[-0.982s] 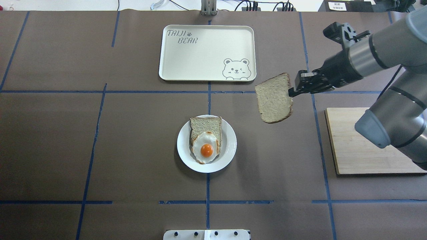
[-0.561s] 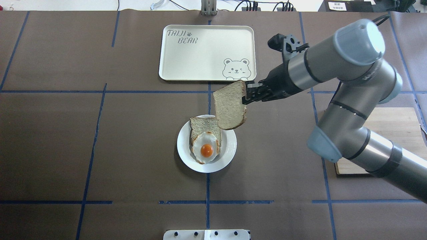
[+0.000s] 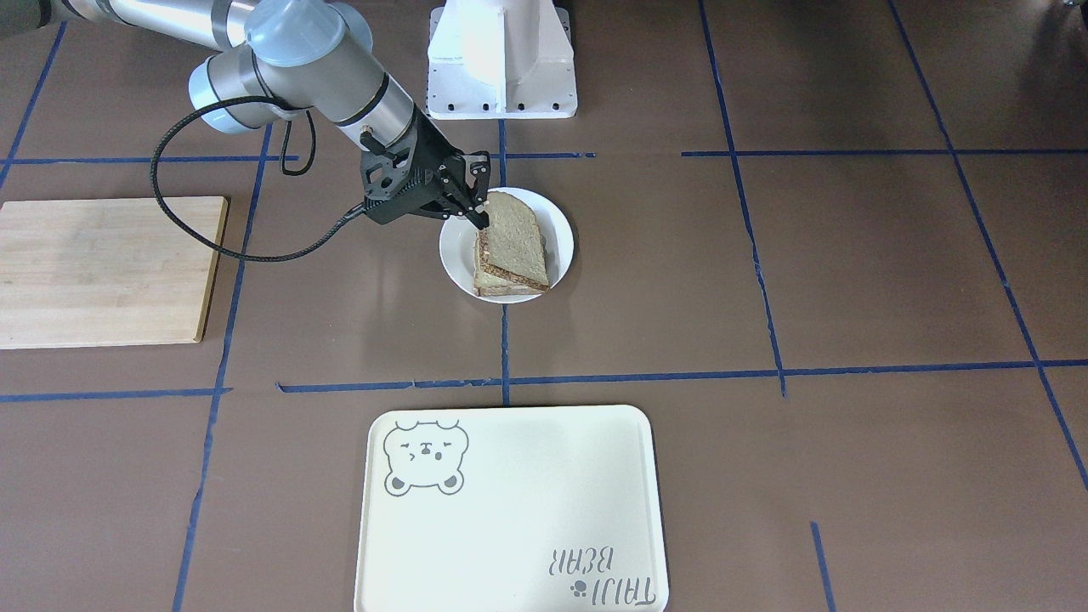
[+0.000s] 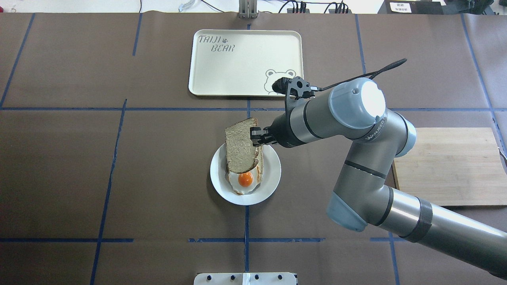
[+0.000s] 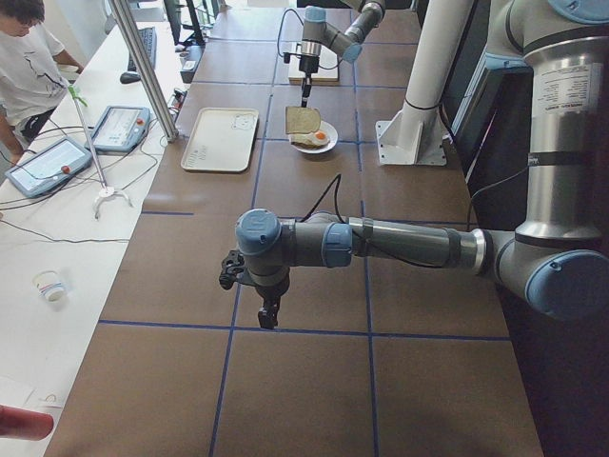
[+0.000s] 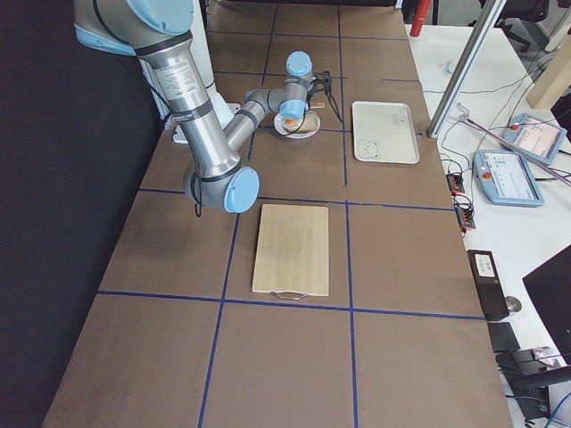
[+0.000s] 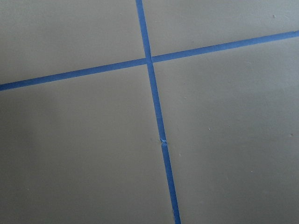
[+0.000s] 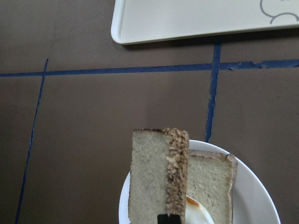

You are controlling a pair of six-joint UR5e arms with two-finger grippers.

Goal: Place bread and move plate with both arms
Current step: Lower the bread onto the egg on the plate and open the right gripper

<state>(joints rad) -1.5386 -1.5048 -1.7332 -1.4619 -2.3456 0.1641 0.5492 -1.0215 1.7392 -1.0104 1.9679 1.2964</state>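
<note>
My right gripper is going to release the bread on top of the fried egg and toast slice [image 3: 510,235] [image 8: 184,212] on the white plate.
My right gripper [image 4: 255,136] is shut on the right edge of the bread [image 4: 239,150], a speckled tan slice with a dark crust. It holds the slice tilted just over the white plate [image 4: 273,174]. On the plate lie a paler toast slice [image 4: 260,160] and a fried egg [image 4: 245,180], partly covered by the bread. From the front, the right gripper [image 3: 480,212] has the bread [image 3: 514,238] over the plate [image 3: 561,229]. In the right wrist view the bread [image 8: 154,182] hangs above the toast [image 8: 210,177]. My left gripper [image 5: 268,314] shows only in the exterior left view, far from the plate; I cannot tell its state.
A cream bear tray [image 4: 245,63] lies beyond the plate, toward the operators' side. A wooden cutting board [image 4: 447,166] lies on my right. The white robot base [image 3: 501,59] stands behind the plate. Blue tape lines cross the brown table.
My right arm has carried the bread leftward and lower, from right of the plate to just over the toast and egg. The plate, toast and egg have not moved.
</note>
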